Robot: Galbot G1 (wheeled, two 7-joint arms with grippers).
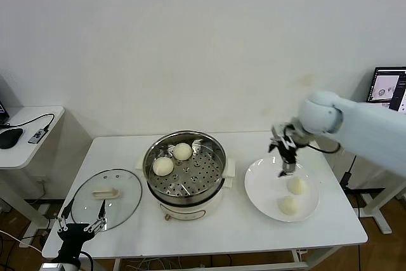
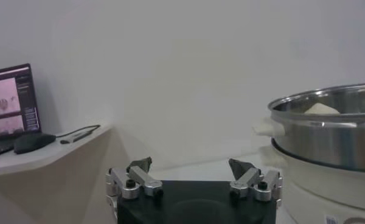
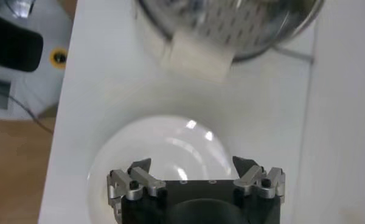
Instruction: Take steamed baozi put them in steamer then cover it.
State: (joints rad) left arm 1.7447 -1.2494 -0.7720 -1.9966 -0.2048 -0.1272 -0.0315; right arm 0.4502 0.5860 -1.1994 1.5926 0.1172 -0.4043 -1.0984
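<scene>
The robot's right gripper should close around the sides of the baozi (image 1: 288,205) that is nearest the front edge of the white plate, leaving the one closer to the wall.
The steel steamer (image 1: 216,157) stands mid-table on its cream base, with two baozi (image 1: 183,151) (image 1: 163,165) on the perforated tray. Two more baozi (image 1: 295,185) (image 1: 288,205) lie on the white plate (image 1: 260,188) to its right. My right gripper (image 1: 285,164) hovers open and empty over the plate's far edge, just above the nearer-to-wall bun; the right wrist view shows the bare plate (image 3: 164,146) under it and the steamer's side tab (image 3: 198,58). The glass cover (image 1: 130,195) lies flat on the table left of the steamer. My left gripper (image 1: 79,223) is parked open at the front left edge.
A side table (image 1: 25,150) with a mouse and cable stands at the left, also in the left wrist view (image 2: 42,152) with a laptop (image 2: 9,100). A laptop (image 1: 388,87) stands at the far right. The steamer's wall (image 2: 328,137) is near my left gripper (image 2: 191,173).
</scene>
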